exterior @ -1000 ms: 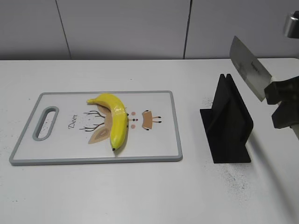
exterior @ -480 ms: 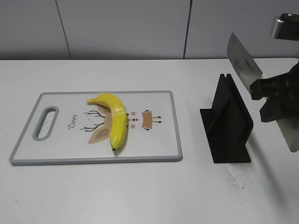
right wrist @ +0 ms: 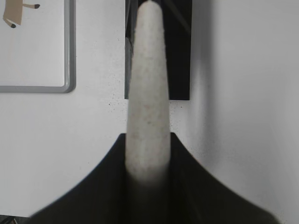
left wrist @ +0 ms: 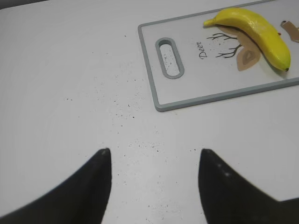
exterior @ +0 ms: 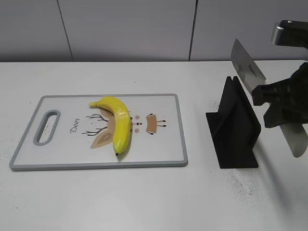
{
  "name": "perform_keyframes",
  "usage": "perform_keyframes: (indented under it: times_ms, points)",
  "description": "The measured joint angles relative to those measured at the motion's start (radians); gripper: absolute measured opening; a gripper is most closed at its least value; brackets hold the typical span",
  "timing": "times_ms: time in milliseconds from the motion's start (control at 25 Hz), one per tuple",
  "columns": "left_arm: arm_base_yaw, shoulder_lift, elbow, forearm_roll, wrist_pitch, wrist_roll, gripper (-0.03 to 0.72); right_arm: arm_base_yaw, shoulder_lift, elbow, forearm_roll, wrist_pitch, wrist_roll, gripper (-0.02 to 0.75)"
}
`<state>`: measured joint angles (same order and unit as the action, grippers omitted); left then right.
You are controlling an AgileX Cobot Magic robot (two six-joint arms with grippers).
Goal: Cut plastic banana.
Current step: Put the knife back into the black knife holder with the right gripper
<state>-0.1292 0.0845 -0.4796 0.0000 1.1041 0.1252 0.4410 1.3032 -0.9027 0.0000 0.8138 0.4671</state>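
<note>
My right gripper needs to release the cleaver in the slot of the black knife stand (exterior: 250, 110) (right wrist: 154, 42), with the cleaver's pale handle sticking out. The cleaver is now lifted above the stand.
A yellow plastic banana (exterior: 119, 121) lies on a white cutting board (exterior: 159, 149) with a grey rim; both also show in the left wrist view, banana (left wrist: 257, 28) and board (left wrist: 187, 84). My right gripper (exterior: 279, 103) is shut on the pale handle (right wrist: 148, 102) of a cleaver, whose steel blade (exterior: 244, 67) is lifted above the black knife stand (exterior: 235, 127). My left gripper (left wrist: 154, 154) is open and empty over bare table left of the board; it is out of the exterior view.
The black knife stand (right wrist: 180, 51) stands right of the board on the white table (exterior: 144, 197). A grey wall runs along the table's far edge. The table top is speckled with small dark marks.
My right gripper has moved left and slightly down with the cleaver, the blade now lower over the stand. The banana and board have not moved.
</note>
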Motion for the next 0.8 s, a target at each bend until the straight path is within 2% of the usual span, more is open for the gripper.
perform_keyframes:
  times_ms: [720, 800]
  points:
    - [0.000, 0.000, 0.000, 0.000, -0.013, 0.000, 0.553, 0.000, 0.118, 0.000, 0.000, -0.011, 0.000, 0.159]
    - [0.000, 0.000, 0.000, 0.000, -0.013, 0.000, 0.553, 0.000, 0.125, 0.000, 0.000, -0.020, 0.000, 0.176]
